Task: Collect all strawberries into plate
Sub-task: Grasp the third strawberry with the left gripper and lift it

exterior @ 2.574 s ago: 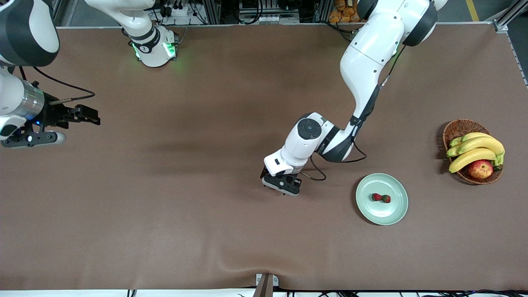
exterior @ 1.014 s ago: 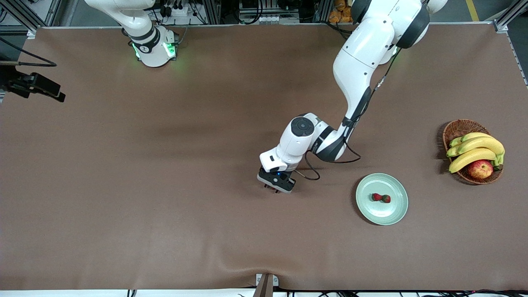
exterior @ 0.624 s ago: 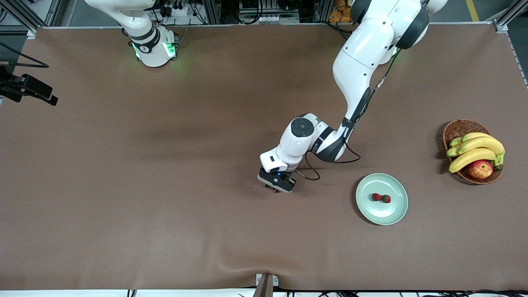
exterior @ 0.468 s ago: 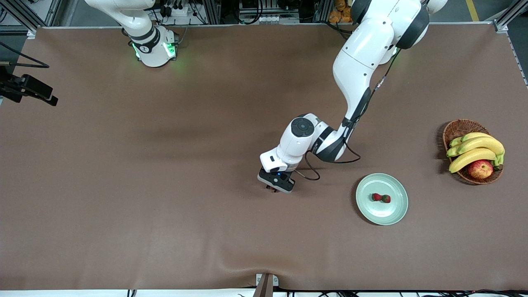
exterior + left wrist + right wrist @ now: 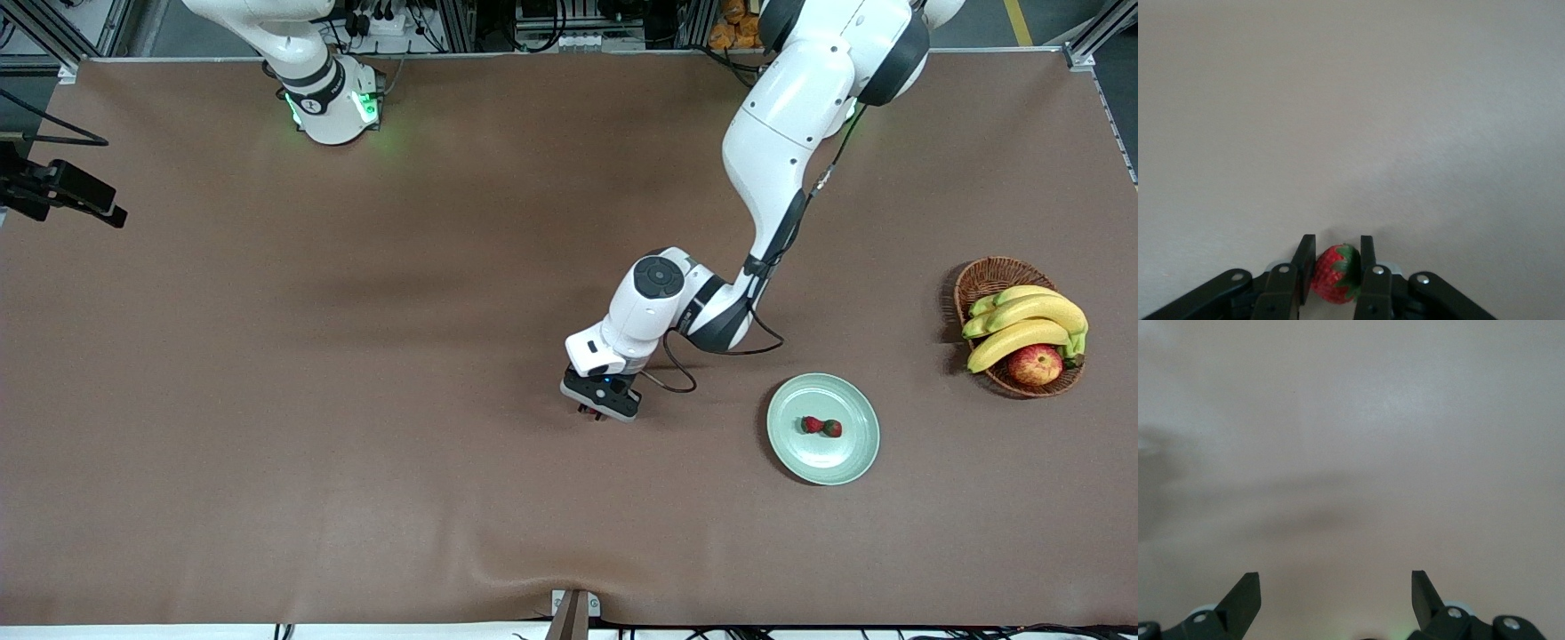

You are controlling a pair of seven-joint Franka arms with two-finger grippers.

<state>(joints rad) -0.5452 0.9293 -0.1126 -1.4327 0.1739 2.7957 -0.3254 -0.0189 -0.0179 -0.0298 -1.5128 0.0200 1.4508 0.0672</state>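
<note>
My left gripper is going to set the strawberry down inside the plate's rim (image 5: 842, 466) that faces the front edge of the table.
My left gripper (image 5: 594, 410) is low over the middle of the table, shut on a strawberry (image 5: 1335, 275), red with a green cap, held between the fingers (image 5: 1302, 252). A bit of red shows under the gripper in the front view. The pale mint-green plate (image 5: 846, 455) lies beside it toward the left arm's end of the table. It holds two strawberries (image 5: 811, 425) (image 5: 832, 428) side by side. My right gripper (image 5: 105, 210) is open and empty, waiting over the table's edge at the right arm's end; its wrist view (image 5: 1336, 577) shows only bare table.
A brown wicker basket (image 5: 987, 277) with bananas (image 5: 1022, 324) and a red-yellow apple (image 5: 1036, 364) stands near the left arm's end of the table, farther from the front camera than the plate. The brown table cover has a ridge (image 5: 498, 573) near the front edge.
The right arm drew back to the table's edge early on and then stayed. My left gripper went down a little and closed on the strawberry.
</note>
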